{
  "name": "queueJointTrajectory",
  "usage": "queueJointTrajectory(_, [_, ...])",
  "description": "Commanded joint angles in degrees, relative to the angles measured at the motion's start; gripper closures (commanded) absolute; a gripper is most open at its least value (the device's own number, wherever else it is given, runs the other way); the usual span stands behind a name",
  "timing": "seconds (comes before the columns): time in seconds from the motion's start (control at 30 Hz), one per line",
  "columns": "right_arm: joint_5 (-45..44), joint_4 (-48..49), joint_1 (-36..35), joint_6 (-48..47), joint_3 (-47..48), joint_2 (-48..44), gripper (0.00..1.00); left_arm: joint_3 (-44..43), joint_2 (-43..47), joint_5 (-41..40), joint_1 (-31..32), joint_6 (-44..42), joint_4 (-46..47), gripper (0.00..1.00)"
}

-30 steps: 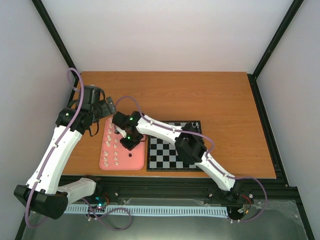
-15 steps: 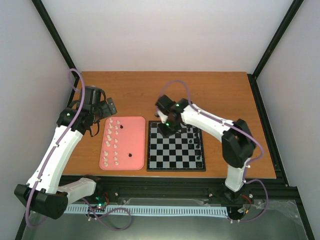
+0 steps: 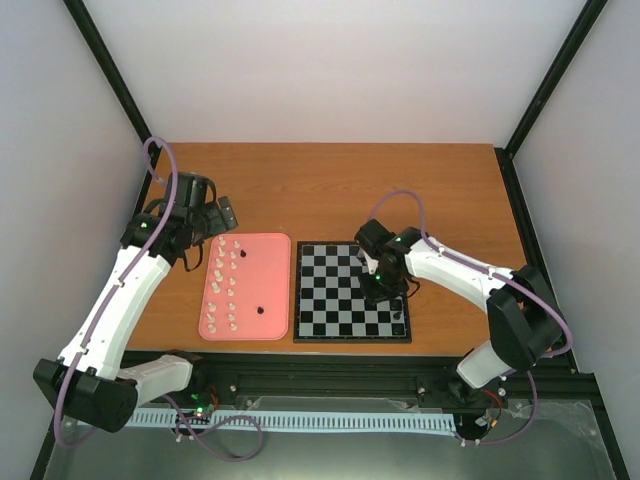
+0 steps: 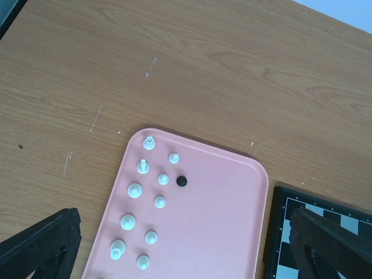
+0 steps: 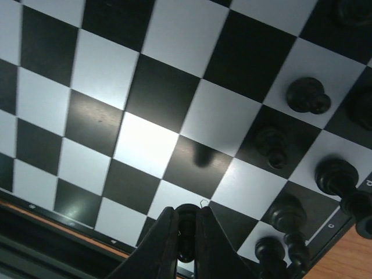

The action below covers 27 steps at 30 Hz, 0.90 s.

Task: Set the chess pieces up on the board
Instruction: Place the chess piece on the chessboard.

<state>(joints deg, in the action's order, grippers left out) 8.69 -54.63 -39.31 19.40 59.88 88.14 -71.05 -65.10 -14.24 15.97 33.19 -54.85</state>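
The empty white square (image 3: 384, 307) (image 5: 246, 182) is nearest the inner black pieces' near end. I need to set the black piece down there with my right gripper.
The checkered board (image 3: 330, 292) lies right of the pink tray (image 3: 268, 275). My right gripper (image 3: 386, 290) hovers over the board's right side, shut on a black piece (image 5: 186, 231), which hangs above the squares near the board's edge (image 5: 58, 216). Several black pieces (image 5: 307, 95) stand along the board's right columns, one at the near right corner (image 3: 402, 320). My left gripper (image 3: 207, 218) is open and empty above the tray's far-left corner. Several white pieces (image 4: 134, 189) and two black pieces (image 4: 182, 181) stand on the tray (image 4: 221, 232).
The orange wooden tabletop (image 3: 330, 190) stretches behind the tray and board. The board's corner (image 4: 279, 232) shows at the right of the left wrist view. Black frame posts and white walls enclose the table.
My right arm has swung from over the pink tray to the board's right side with a black piece in its fingers. My left arm has shifted slightly.
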Motion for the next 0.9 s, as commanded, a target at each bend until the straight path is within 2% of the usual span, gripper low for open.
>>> queueJointTrajectory(0.0, [-3.52,1.91,1.12,1.67,-1.79,-1.52,0.95,-0.16,-0.55,0.80,-0.23,0.04,1.46,0.00])
queueJointTrajectory(0.4, [-5.00,3.39,3.90,1.64,-5.50,-2.09,0.95,0.45,-0.55,0.42,-0.23,-0.09,1.35,0.00])
queueJointTrajectory(0.87, [-2.74,4.21,4.42,0.99,-5.57,0.60,0.93,0.81,0.10,0.09,-0.23,-0.07,1.02,0.00])
